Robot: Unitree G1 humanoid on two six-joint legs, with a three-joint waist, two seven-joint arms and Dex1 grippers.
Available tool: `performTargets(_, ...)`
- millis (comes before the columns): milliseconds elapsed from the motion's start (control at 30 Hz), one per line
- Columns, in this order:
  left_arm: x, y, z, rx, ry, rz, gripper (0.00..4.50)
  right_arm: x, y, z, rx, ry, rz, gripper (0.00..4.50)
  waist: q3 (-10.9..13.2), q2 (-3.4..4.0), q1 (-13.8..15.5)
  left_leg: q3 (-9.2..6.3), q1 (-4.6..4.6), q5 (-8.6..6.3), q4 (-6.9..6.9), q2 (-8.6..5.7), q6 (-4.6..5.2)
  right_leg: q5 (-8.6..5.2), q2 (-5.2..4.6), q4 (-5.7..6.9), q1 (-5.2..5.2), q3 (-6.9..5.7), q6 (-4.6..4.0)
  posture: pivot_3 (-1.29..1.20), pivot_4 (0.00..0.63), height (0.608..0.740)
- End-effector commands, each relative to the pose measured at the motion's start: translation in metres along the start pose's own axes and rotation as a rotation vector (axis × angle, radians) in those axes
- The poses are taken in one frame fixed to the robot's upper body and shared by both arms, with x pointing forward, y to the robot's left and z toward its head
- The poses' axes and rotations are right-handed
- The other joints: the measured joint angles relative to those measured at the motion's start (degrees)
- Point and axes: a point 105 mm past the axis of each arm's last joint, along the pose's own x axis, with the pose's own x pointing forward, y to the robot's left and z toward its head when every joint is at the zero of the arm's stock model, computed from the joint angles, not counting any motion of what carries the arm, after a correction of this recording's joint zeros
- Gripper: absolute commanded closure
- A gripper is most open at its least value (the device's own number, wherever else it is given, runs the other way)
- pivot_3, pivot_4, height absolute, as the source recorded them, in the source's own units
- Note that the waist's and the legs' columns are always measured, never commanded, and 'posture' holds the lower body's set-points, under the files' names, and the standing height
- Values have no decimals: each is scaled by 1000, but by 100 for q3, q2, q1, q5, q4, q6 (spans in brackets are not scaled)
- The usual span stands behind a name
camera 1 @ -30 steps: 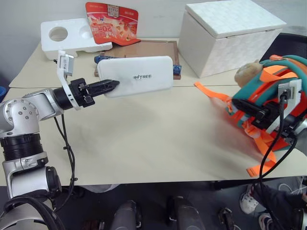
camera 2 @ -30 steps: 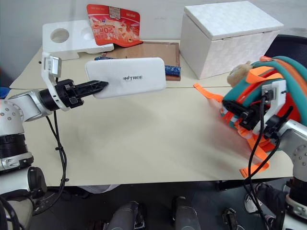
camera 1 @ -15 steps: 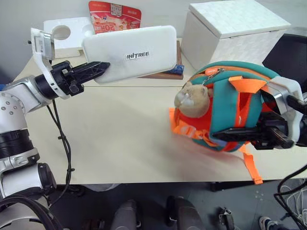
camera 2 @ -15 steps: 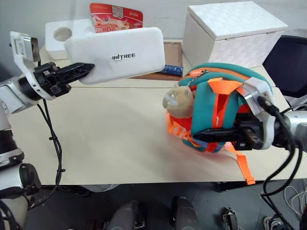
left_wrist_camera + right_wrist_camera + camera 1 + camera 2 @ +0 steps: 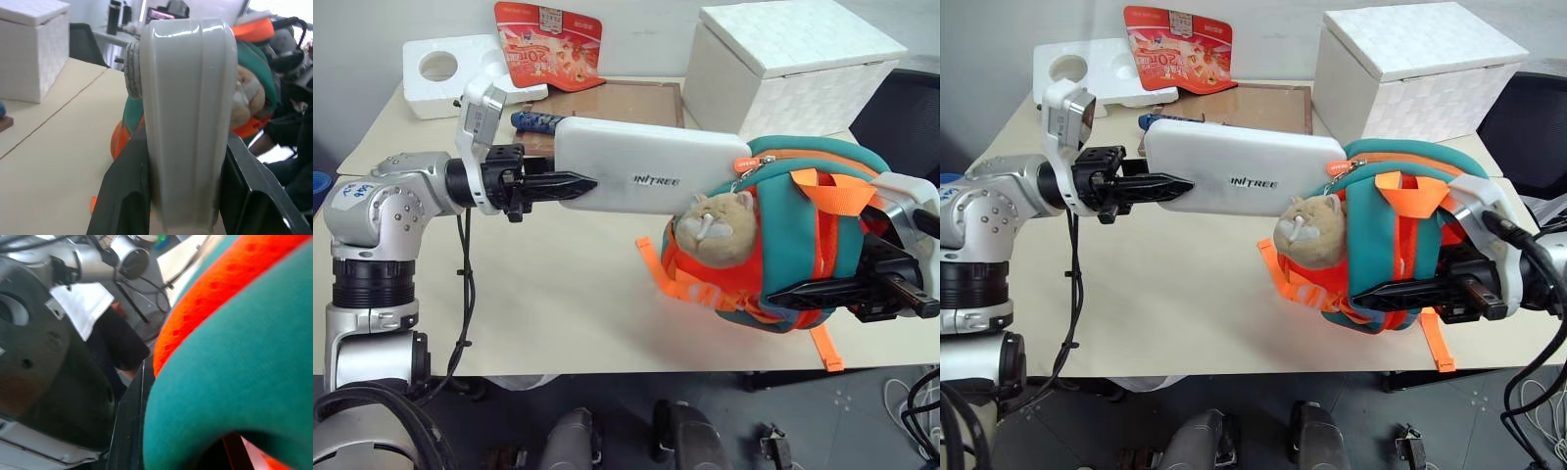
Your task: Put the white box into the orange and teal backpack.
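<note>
My left gripper releases the white box next inside the backpack's zippered pocket (image 5: 767, 201), behind the tan plush animal.
My left gripper (image 5: 579, 183) is shut on the left end of the white box (image 5: 646, 176), a slim case held level above the table. The box's right end reaches the top zipper edge of the orange and teal backpack (image 5: 798, 240); whether it is inside I cannot tell. A tan plush animal (image 5: 713, 227) hangs on the backpack's front. My right gripper (image 5: 781, 294) is shut on a teal strap (image 5: 234, 382) and holds the backpack up near the table's front right. In the left wrist view the box (image 5: 186, 122) sits between the black fingers (image 5: 127, 196).
A large white lidded chest (image 5: 783, 69) stands at the back right. At the back left are a styrofoam block (image 5: 450, 69), a red package (image 5: 546, 44), a brown board (image 5: 626, 98) and a small blue item (image 5: 533, 120). A black chair (image 5: 901, 108) stands beyond the table's (image 5: 558, 304) right edge.
The left gripper swung the white box rightward and levelled it, bringing its far end to the backpack's top. The right gripper pulled the backpack in from the right edge, plush now facing front.
</note>
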Motion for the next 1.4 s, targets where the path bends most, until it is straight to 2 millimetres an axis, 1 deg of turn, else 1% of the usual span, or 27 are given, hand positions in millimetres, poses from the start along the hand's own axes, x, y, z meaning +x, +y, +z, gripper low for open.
performTargets(33,6,-2,4,131,90,-60,3185,-5,2,4,-53,12,-27,4475,0,0,5,0,0,0,0,-1,1,0,0,0,0,0,0,0,150,740)
performTargets(100,11,1,3,169,124,-90,3185,-5,2,2,-55,12,-27,4475,0,0,10,0,0,1,1,-2,2,0,1,1,1,-2,0,0,150,740)
performTargets(267,26,8,14,253,183,-161,3185,-5,-2,-1,-71,20,-44,4475,0,0,68,-2,-21,5,9,-11,13,1,7,6,-18,-8,2,0,150,740)
performTargets(333,37,7,16,274,192,-204,3185,-4,-3,-1,-86,20,-46,4475,0,0,86,3,-32,6,12,-14,17,2,8,10,-31,-10,4,0,150,740)
performTargets(400,51,6,13,293,195,-232,3185,-2,-3,1,-104,12,-45,4475,0,0,92,7,-35,7,12,-14,19,3,9,12,-36,-13,4,0,150,740)
performTargets(433,59,7,11,296,192,-238,3185,-1,-4,2,-111,7,-45,4475,0,0,93,7,-35,7,12,-14,20,3,9,12,-36,-17,5,0,150,740)
performTargets(467,71,8,7,303,178,-244,3185,2,-6,3,-125,3,-48,4475,0,-1,94,7,-37,8,12,-14,22,3,9,12,-36,-20,5,0,150,740)
performTargets(500,89,8,2,309,147,-243,3185,4,-8,5,-136,-5,-56,4475,0,-1,95,7,-37,10,14,-15,24,3,9,13,-36,-24,6,0,150,740)
performTargets(567,117,10,-8,294,110,-229,3185,6,-13,6,-147,-17,-77,4475,2,-4,107,7,-38,14,19,-17,31,7,6,14,-35,-29,12,0,150,740)
performTargets(700,163,15,-32,270,105,-161,3185,8,-22,6,-162,-21,-134,4475,3,-6,110,2,-46,18,25,-26,43,14,-4,11,-33,-21,24,0,150,740)
performTargets(767,179,16,-40,266,102,-126,3185,9,-23,7,-170,-28,-148,4475,3,-6,90,5,-43,17,24,-27,44,15,-4,10,-34,-23,24,0,150,740)
performTargets(833,190,13,-46,257,102,-126,3185,9,-21,9,-165,-40,-150,4475,3,-6,90,5,-43,17,24,-23,44,15,-4,11,-36,-23,24,0,150,740)
performTargets(867,192,12,-48,257,109,-124,2835,9,-21,9,-158,-45,-152,4494,3,-6,90,5,-43,17,23,-21,43,14,-3,11,-37,-24,24,0,150,740)
performTargets(900,193,13,-49,257,114,-121,2455,9,-21,9,-153,-48,-154,4500,3,-6,89,5,-42,18,23,-19,42,14,-3,12,-37,-25,23,0,150,740)
performTargets(1000,187,23,-44,207,99,-61,1696,13,-23,5,-150,-44,-165,4500,3,-5,92,4,-40,19,23,-15,40,14,-5,14,-36,-27,21,0,150,740)
performTargets(1067,169,26,-39,206,99,-57,1082,14,-21,0,-128,-45,-158,4500,3,-5,89,2,-40,19,23,-16,40,14,-7,14,-36,-25,21,0,150,740)
performTargets(1100,163,26,-37,208,102,-57,777,14,-21,-1,-122,-45,-157,4500,3,-5,75,2,-40,19,23,-15,40,14,-7,14,-36,-25,21,0,150,740)
performTargets(1133,154,26,-29,200,80,-56,551,15,-22,-4,-116,-43,-162,4500,3,-5,59,3,-40,19,22,-15,39,14,-6,13,-37,-25,21,0,150,740)
performTargets(1167,148,24,-20,192,52,-56,222,16,-22,-6,-114,-45,-166,4500,3,-5,49,3,-40,19,21,-14,39,14,-5,14,-38,-26,21,0,150,740)
performTargets(1200,143,20,-9,184,17,-63,36,17,-22,-8,-109,-50,-167,4500,3,-5,42,3,-40,20,19,-12,38,14,-5,14,-38,-26,21,0,150,740)
performTargets(1267,133,5,7,167,-36,-104,36,21,-22,-11,-104,-57,-167,4500,3,-5,41,2,-41,21,19,-12,35,14,-4,16,-38,-22,20,0,150,740)
performTargets(1300,129,-1,11,162,-47,-120,36,22,-22,-12,-102,-59,-167,4500,3,-5,44,2,-41,21,19,-14,35,13,-3,18,-38,-17,20,0,150,740)
performTargets(1367,120,-10,15,162,-50,-142,36,24,-23,-14,-99,-61,-173,4500,3,-5,49,1,-41,22,20,-16,35,14,-1,20,-37,-6,20,0,150,740)
performTargets(1400,114,-12,13,180,-30,-139,36,25,-25,-15,-96,-63,-181,4500,3,-5,50,1,-41,22,20,-17,35,14,0,20,-35,-4,20,0,150,740)
